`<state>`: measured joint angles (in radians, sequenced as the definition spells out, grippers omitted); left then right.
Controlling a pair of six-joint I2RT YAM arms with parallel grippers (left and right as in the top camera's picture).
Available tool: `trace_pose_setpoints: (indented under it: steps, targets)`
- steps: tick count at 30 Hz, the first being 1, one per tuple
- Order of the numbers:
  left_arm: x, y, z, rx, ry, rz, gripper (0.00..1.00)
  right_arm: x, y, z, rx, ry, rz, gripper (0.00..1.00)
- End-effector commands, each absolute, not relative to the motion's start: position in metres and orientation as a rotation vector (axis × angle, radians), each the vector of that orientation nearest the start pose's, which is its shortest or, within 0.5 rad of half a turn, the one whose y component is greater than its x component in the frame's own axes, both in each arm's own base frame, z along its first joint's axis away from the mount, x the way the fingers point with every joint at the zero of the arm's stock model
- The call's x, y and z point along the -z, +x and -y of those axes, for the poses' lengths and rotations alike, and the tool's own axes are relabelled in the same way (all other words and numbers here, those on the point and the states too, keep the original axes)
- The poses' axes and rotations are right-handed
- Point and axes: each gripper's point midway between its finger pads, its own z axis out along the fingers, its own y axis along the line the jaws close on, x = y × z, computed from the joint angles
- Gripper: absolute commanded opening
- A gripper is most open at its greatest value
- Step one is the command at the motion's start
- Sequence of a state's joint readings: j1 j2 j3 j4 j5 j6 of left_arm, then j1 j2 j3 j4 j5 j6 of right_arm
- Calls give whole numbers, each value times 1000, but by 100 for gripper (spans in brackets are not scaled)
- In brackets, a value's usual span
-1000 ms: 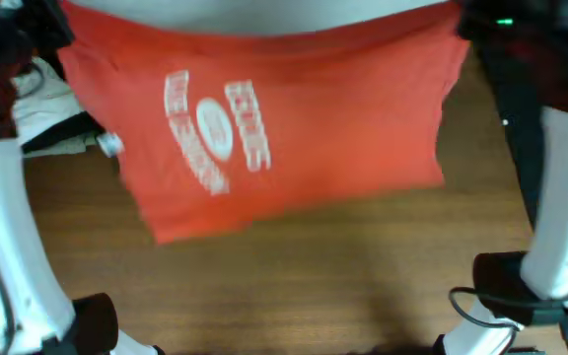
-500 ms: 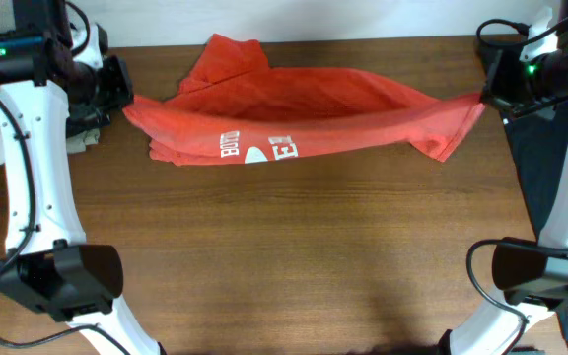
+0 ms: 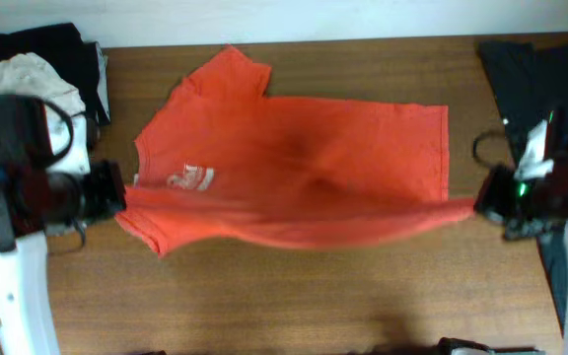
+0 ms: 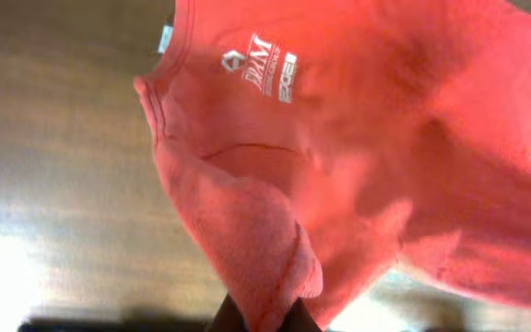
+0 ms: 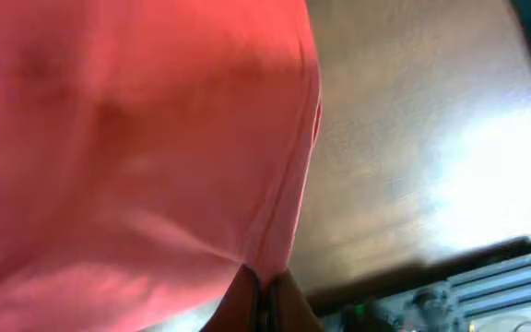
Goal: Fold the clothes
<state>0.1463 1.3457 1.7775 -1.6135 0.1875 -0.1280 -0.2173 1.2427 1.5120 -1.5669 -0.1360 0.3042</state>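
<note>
My left gripper needs to let go of the red T-shirt's near corner on the flat cloth (image 3: 170, 187) (image 4: 233, 94) next to the white printed logo.
A red T-shirt (image 3: 294, 173) with a white printed logo is stretched across the wooden table, its far part lying flat and its near edge lifted between my two grippers. My left gripper (image 3: 118, 197) is shut on the shirt's left near corner; the pinched cloth shows in the left wrist view (image 4: 264, 318). My right gripper (image 3: 481, 205) is shut on the shirt's right near corner, the hem pinched between the fingers in the right wrist view (image 5: 264, 300). The shirt (image 4: 358, 157) hangs ahead of the left fingers, and it covers the left part of the right wrist view (image 5: 127, 138), with bare table at the right.
A pile of black and white clothes (image 3: 37, 74) lies at the table's back left corner. Dark cloth (image 3: 531, 74) lies at the back right. The wooden table (image 3: 294, 296) shows bare in front of the shirt.
Both grippers have pulled the shirt's held edge toward the table's front. The shirt has gone from being held up in the air between the grippers to a spread sheet lying on the table.
</note>
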Motion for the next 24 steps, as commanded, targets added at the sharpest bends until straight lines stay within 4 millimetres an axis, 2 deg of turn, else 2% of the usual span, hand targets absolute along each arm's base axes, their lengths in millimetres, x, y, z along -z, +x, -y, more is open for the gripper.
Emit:
trace_pose_setpoints:
  steps: [1, 4, 6, 8, 10, 14, 16, 21, 24]
  targets:
    - [-286, 229, -2, 281, -461, -2678, 1, -235, 192, 22, -205, 818, -2750, 4]
    - [-263, 214, 3, 309, -481, -2741, 1, -216, 185, 21, -209, 877, -2776, 4]
    - [-247, 218, 3, 311, -493, -2758, 0, -204, 191, 22, -213, 916, -2772, 4]
    - [-230, 241, -1, 319, -531, -2701, 1, -193, 201, 24, -220, 969, -2733, 4]
    - [-216, 255, -3, 327, -576, -2681, 1, -183, 205, 26, -220, 1001, -2731, 4]
    - [-183, 286, -8, 324, -600, -2719, 1, -159, 215, 28, -217, 1034, -2757, 4]
    - [-167, 307, -11, 324, -601, -2722, 1, -152, 227, 31, -217, 1036, -2758, 4]
    - [-137, 333, -15, 323, -614, -2755, 1, -135, 247, 35, -214, 1045, -2778, 4]
    - [-130, 347, -21, 293, -610, -2732, 1, -122, 258, 38, -212, 1055, -2797, 4]
